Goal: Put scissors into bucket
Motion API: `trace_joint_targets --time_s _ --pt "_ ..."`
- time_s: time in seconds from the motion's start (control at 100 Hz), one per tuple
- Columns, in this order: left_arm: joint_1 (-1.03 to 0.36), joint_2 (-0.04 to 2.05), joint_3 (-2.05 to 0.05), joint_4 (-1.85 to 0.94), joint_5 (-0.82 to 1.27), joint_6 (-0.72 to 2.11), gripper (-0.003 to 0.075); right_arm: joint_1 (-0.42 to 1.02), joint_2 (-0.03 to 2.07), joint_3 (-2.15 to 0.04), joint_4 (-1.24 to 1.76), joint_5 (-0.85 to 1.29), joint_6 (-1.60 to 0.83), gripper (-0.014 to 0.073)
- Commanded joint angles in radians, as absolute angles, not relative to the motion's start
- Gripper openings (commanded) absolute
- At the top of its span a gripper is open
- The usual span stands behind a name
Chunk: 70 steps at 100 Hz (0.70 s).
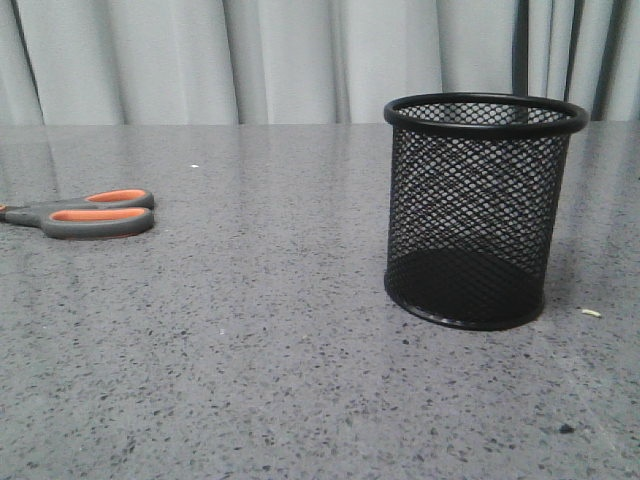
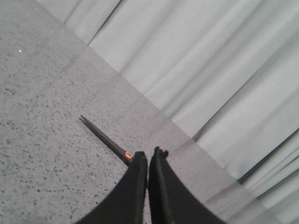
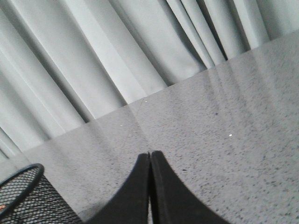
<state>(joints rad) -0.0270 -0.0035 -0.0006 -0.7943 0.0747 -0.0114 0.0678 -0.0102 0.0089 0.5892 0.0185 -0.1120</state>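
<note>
The scissors have a narrow part of their handles (image 1: 32,213) between the handle loops and the orange pivot. My left gripper will close on the scissors there.
The scissors (image 1: 95,212) lie flat on the grey table at the far left of the front view, their orange-lined handle loops towards the middle and their blades running off the left edge. The black mesh bucket (image 1: 475,200) stands upright at the right, and nothing shows inside it. Neither gripper shows in the front view. In the left wrist view my left gripper (image 2: 148,155) is shut and empty. The slim dark blades (image 2: 105,136) and the orange pivot stick out past its fingertips, and the handles are hidden behind the fingers. My right gripper (image 3: 150,155) is shut and empty, with the bucket's rim (image 3: 21,173) beside it.
A grey pleated curtain (image 1: 300,60) hangs behind the table's far edge. A small pale crumb (image 1: 590,313) and a dark speck (image 1: 566,428) lie on the table (image 1: 280,330) near the bucket.
</note>
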Motion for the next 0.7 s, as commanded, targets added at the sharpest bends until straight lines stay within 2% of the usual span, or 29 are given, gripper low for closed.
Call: trace_joint_targets --time_s 0.0,0.15,0.25,0.38,0.48,0.69 --pt "-0.033 -0.029 -0.026 -0.845 0.038 -0.015 -0.0020 0.062 -0.030 -0.058 0.627 0.000 -0.114 -0.0058" --pt "-0.033 -0.007 -0.177 -0.759 0.130 0.000 -0.0020 0.062 0.028 -0.210 0.516 0.158 -0.114 -0.0042" --pt "-0.033 0.061 -0.323 -0.606 0.259 0.012 -0.0020 0.062 0.146 -0.349 0.463 0.302 -0.114 -0.0042" --pt "-0.033 0.257 -0.558 -0.438 0.520 0.107 -0.0020 0.062 0.361 -0.572 0.385 0.534 -0.114 -0.0043" --pt "-0.033 0.417 -0.725 -0.410 0.706 0.181 -0.0020 0.062 0.547 -0.733 0.312 0.671 -0.114 -0.0045" --pt "-0.033 0.639 -0.901 -0.410 0.894 0.263 -0.0019 0.062 0.778 -0.922 0.205 0.810 -0.114 -0.0045"
